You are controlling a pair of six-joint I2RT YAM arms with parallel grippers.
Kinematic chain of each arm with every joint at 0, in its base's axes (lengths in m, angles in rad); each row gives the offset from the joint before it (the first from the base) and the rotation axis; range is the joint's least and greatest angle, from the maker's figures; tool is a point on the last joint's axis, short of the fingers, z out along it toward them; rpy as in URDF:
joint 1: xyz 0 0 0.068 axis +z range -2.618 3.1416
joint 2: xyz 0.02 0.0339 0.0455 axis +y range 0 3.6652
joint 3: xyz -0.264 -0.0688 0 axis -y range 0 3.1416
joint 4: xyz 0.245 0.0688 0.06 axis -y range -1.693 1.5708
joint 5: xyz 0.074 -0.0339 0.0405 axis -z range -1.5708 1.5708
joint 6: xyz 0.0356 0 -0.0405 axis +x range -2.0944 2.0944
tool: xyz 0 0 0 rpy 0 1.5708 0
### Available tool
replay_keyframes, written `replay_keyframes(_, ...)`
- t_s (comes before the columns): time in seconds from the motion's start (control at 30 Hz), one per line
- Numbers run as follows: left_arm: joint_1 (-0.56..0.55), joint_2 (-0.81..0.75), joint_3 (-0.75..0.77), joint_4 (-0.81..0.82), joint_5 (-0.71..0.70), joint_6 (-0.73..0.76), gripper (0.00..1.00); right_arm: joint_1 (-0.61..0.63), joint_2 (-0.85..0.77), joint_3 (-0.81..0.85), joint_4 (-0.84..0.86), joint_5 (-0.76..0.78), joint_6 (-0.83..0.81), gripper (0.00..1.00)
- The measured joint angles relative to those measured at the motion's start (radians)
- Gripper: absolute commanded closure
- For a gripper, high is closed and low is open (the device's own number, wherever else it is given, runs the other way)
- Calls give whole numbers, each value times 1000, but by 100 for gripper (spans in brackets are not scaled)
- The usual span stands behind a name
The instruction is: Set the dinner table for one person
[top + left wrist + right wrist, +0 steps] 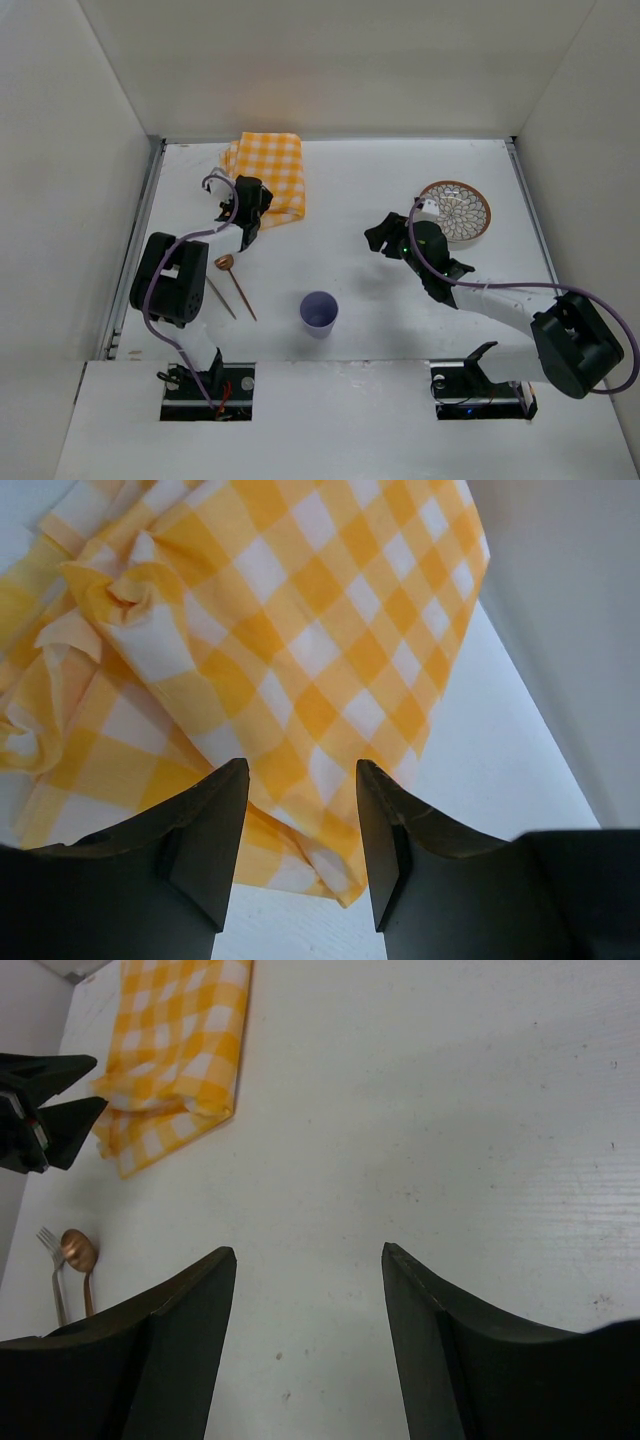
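Note:
The cloth is doubled over with a bunched fold, so my left gripper should grab its top layer (325, 845) and open it toward the plate before setting the dishes.
The dinner table (360, 210) is the large white surface. A folded yellow-and-white checked cloth (270, 172) lies at its back left; it fills the left wrist view (300, 650). My left gripper (252, 200) is open and empty, its jaws straddling the cloth's near corner (303, 770). A patterned plate (458, 209) sits at the back right. A purple cup (319, 311) stands near the front centre. A copper spoon (233, 280) and a fork (218, 297) lie at the front left. My right gripper (378, 238) is open and empty over bare table (309, 1250).
White walls enclose the table on three sides. A metal rail (135, 250) runs along the left edge. In the right wrist view the cloth (180, 1050), the spoon (78, 1250) and the left gripper (45, 1110) show at the left.

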Motion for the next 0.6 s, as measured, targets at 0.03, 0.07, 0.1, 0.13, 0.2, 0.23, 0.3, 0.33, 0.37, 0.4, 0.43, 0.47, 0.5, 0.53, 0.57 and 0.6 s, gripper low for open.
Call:
replay_keyframes(0.03,12,8,0,0,4,-14,56,0,0,0,0,0,0,34)
replay_keyframes(0.07,24,14,0,-1,8,-27,57,0,0,0,0,0,0,34)
replay_keyframes(0.1,37,22,0,-2,10,-40,57,0,0,0,0,0,0,34)
replay_keyframes(0.13,50,29,-2,-3,11,-55,57,0,0,0,0,0,0,33)
replay_keyframes(0.2,74,34,-11,-5,11,-79,56,0,0,0,0,0,0,33)
replay_keyframes(0.23,85,35,-14,-7,12,-90,56,0,0,0,0,0,0,33)
replay_keyframes(0.3,106,46,-14,-6,17,-103,56,0,0,0,0,-1,0,33)
replay_keyframes(0.33,114,53,-13,-4,20,-108,57,0,0,0,0,0,0,33)
replay_keyframes(0.37,121,64,-10,-4,26,-110,57,0,0,0,0,0,0,32)
replay_keyframes(0.4,126,77,-5,-5,33,-113,58,0,0,0,0,0,0,32)
replay_keyframes(0.43,129,89,0,-5,38,-115,59,0,0,0,0,0,0,32)
replay_keyframes(0.47,130,101,6,-6,42,-116,62,1,1,0,1,-1,0,32)
replay_keyframes(0.5,132,110,11,-8,46,-116,63,1,2,0,1,-1,0,32)
replay_keyframes(0.53,132,116,16,-8,49,-116,65,2,4,0,1,-1,0,32)
replay_keyframes(0.57,132,119,19,-8,52,-116,70,3,4,0,0,-1,0,32)
replay_keyframes(0.6,132,120,22,-8,55,-116,75,3,4,0,1,-1,0,32)
